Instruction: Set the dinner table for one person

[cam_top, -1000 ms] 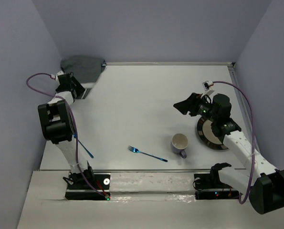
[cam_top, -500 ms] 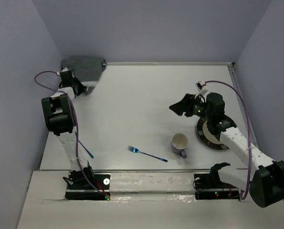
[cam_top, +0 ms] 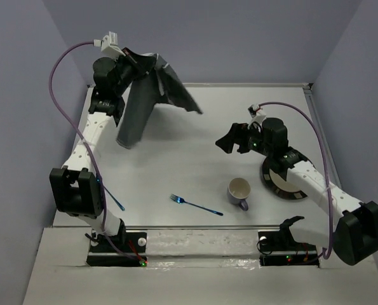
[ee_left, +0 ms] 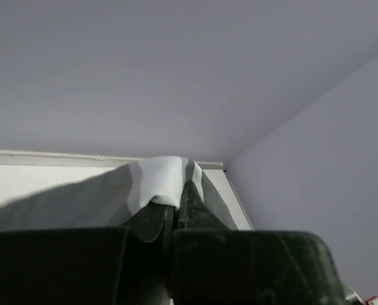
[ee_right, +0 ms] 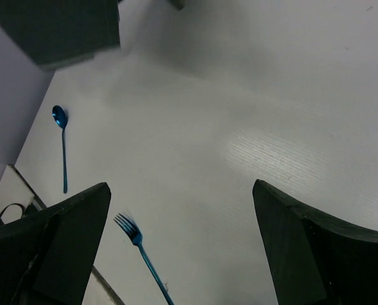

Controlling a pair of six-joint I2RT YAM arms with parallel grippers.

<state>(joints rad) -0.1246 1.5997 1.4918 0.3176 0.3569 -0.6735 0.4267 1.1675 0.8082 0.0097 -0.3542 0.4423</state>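
Next, I release the dark grey placemat with my left gripper on the bare table [cam_top: 185, 129] between the blue fork and the table's far edge.
My left gripper [cam_top: 135, 60] is raised high over the far left of the dinner table [cam_top: 208, 114], shut on an edge of the dark grey striped placemat [cam_top: 136, 111]. The cloth hangs down from it and flares to the right. In the left wrist view the shut jaws [ee_left: 176, 204] pinch a pale stripe of the placemat [ee_left: 158, 181]. My right gripper [cam_top: 230, 140] hovers open over the table's middle right, holding nothing. Between its fingers in the right wrist view [ee_right: 181, 184] I see bare table, with the blue fork [ee_right: 141, 251] lower left.
A mug [cam_top: 239, 190] stands near the front, with a dark-rimmed plate [cam_top: 279, 181] to its right under the right arm. The blue fork [cam_top: 195, 204] lies left of the mug. A blue spoon [cam_top: 114, 198] lies at the front left beside the left arm's base.
The left gripper shut on the placemat at the far left corner and lifted it high off the table. The right gripper opened wider and drifted left.
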